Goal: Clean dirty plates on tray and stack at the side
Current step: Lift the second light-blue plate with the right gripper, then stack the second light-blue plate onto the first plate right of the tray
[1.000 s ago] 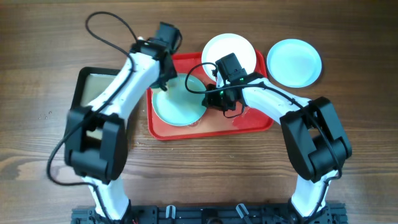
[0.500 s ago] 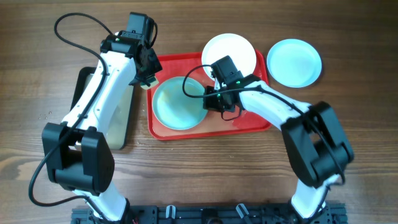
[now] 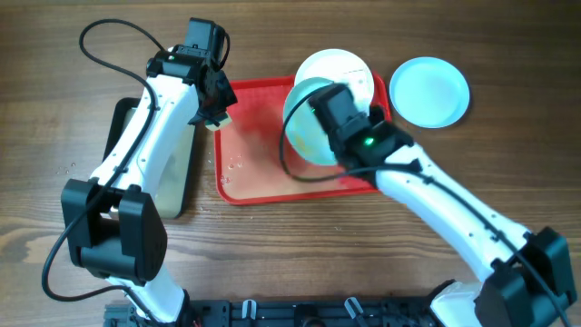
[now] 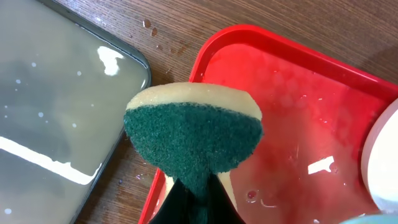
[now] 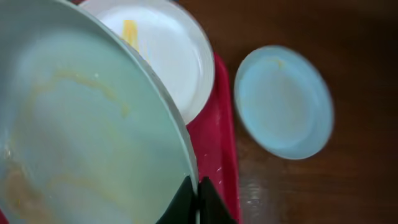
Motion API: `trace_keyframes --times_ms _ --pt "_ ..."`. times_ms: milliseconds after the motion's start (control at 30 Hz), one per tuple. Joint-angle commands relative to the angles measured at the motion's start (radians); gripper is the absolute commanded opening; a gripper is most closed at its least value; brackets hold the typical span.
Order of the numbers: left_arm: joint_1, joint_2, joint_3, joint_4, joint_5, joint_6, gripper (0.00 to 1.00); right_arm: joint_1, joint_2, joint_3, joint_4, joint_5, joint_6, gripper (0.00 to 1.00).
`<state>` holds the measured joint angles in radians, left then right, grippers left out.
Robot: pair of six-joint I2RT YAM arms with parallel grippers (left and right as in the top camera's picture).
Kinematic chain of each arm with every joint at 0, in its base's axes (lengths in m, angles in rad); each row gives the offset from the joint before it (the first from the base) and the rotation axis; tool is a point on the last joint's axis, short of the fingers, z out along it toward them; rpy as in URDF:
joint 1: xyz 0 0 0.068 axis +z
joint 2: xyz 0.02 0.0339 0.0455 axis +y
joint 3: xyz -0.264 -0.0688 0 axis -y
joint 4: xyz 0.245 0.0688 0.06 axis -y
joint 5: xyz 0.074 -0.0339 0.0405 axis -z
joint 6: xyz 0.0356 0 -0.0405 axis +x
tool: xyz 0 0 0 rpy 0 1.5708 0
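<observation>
The robot's right gripper needs to release the smeared pale blue plate on top of the other pale blue plate [image 3: 429, 88] [image 5: 284, 101] beside the red tray.
The red tray [image 3: 263, 154] lies mid-table, wet, and also shows in the left wrist view [image 4: 298, 124]. My right gripper [image 5: 196, 202] is shut on the rim of a pale blue plate [image 3: 304, 123] with yellowish smears [image 5: 74, 137], lifted and tilted above the tray's right half. A white plate [image 3: 349, 68] with a yellow smear [image 5: 161, 50] sits at the tray's far right corner. Another pale blue plate [image 3: 429, 91] lies on the wood right of the tray [image 5: 283, 102]. My left gripper [image 4: 198, 199] is shut on a yellow-and-green sponge [image 4: 193, 134], above the tray's left rim [image 3: 216, 113].
A black-rimmed tray [image 3: 168, 173] of cloudy water lies left of the red tray, partly under my left arm; it also shows in the left wrist view [image 4: 56, 106]. Water drops lie on the wood between the two trays.
My right gripper has lifted the smeared pale blue plate off the tray and carried it up and right, tilted. My left arm earlier drew the sponge back to the tray's left rim and now holds still.
</observation>
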<state>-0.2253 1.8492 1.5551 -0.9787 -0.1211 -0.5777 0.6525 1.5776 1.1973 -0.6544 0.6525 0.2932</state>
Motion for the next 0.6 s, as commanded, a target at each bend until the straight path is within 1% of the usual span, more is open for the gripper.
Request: trace_keyframes --times_ms 0,33,67,233,300,467,533,567 --pt "-0.001 -0.020 0.018 0.001 0.008 0.020 0.04 0.136 -0.031 0.009 0.037 0.422 -0.100 0.04" --pt "-0.001 -0.020 0.018 0.001 0.008 0.021 0.04 0.180 -0.031 0.009 0.067 0.523 -0.136 0.04" --pt "-0.001 -0.020 0.018 0.001 0.008 0.021 0.04 0.231 -0.031 0.009 0.132 0.645 -0.198 0.04" --pt "-0.001 -0.020 0.016 0.001 0.008 0.021 0.04 0.307 -0.031 0.009 0.342 0.788 -0.436 0.04" --pt "-0.001 -0.020 0.016 0.001 0.008 0.021 0.04 0.314 -0.031 0.009 0.388 0.797 -0.477 0.04" --pt "-0.001 -0.020 0.016 0.001 0.008 0.021 0.04 0.313 -0.031 0.008 0.392 0.774 -0.466 0.04" --pt "-0.001 -0.020 0.016 0.001 0.008 0.021 0.04 0.313 -0.031 0.006 0.360 0.686 -0.447 0.04" --pt "-0.001 -0.020 0.016 0.001 0.008 0.021 0.04 0.313 -0.031 0.006 0.307 0.597 -0.405 0.04"
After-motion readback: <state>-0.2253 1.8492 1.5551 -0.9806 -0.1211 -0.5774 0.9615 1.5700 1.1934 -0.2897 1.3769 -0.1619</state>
